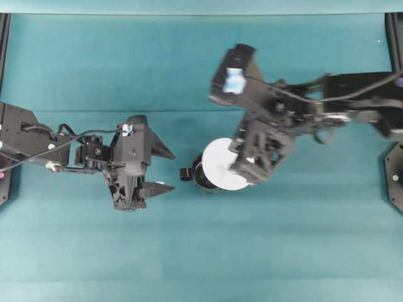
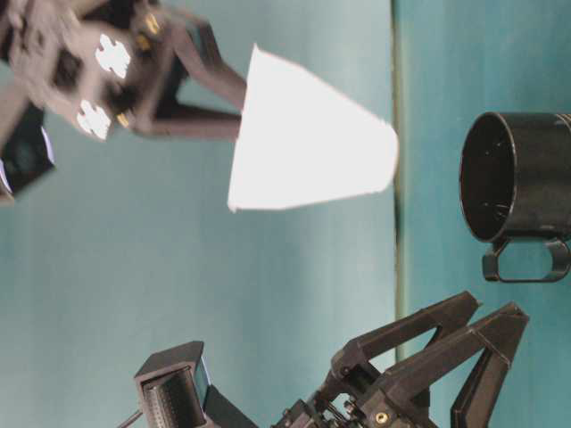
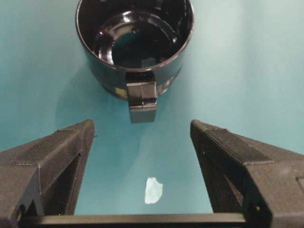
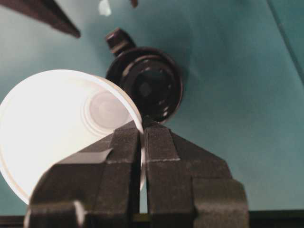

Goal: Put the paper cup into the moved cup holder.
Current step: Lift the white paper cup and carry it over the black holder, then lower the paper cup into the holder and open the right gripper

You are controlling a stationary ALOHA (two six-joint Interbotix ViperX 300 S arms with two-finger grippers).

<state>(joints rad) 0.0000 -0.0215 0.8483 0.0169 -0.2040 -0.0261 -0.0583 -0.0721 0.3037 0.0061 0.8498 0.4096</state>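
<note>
Next, I release the white paper cup, now hanging above the table, from my right gripper inside the round opening of the glossy black cup holder (image 1: 206,172) (image 4: 146,86).
The white paper cup (image 1: 220,162) hangs in the air, its rim pinched by my shut right gripper (image 1: 242,165). In the table-level view the paper cup (image 2: 308,147) is clear of the table, small base toward it. The glossy black cup holder (image 1: 200,177) stands upright on the table, partly under the cup, handle pointing left. In the right wrist view the gripper (image 4: 142,130) clamps the cup (image 4: 57,123) wall, with the holder (image 4: 152,85) beyond. My left gripper (image 3: 142,127) stands open just short of the holder's handle (image 3: 141,97), holding nothing.
The teal table cloth (image 1: 283,239) spreads all round. A small white speck (image 3: 153,190) lies on it between the left fingers. Black frame parts sit at the right edge (image 1: 395,176) and the left edge (image 1: 5,44).
</note>
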